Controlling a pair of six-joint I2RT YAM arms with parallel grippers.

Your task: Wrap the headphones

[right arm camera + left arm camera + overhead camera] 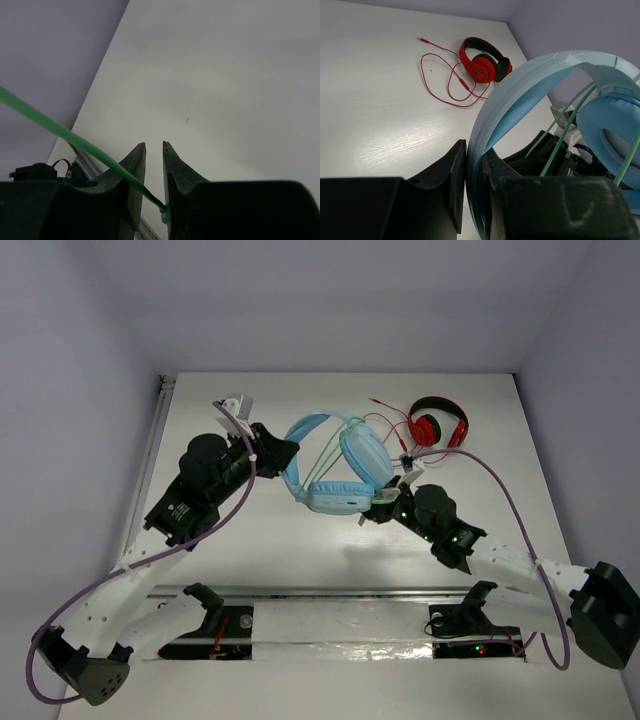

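Observation:
The robot's left gripper needs to release the light blue headphones, now held above the table, on the white table [348, 511] between the red cable and the front rail.
The light blue headphones [335, 465] are held above the table between my two arms. My left gripper [288, 451] is shut on the blue headband [520, 85], which is pinched edge-on between its fingers [474, 150]. The thin green cable [325, 448] runs in strands across the headband and cups, and shows in the left wrist view [565, 135]. My right gripper [380, 501] is beside the lower cup. In the right wrist view [154, 146] it is slightly open at the end of the green cable [60, 131], which runs taut to the left.
Smaller red-and-black headphones [437, 423] with a looped red cable [385, 420] lie on the white table at the back right, also seen in the left wrist view [482, 62]. Grey walls enclose the table. A metal rail [150, 460] runs along the left edge.

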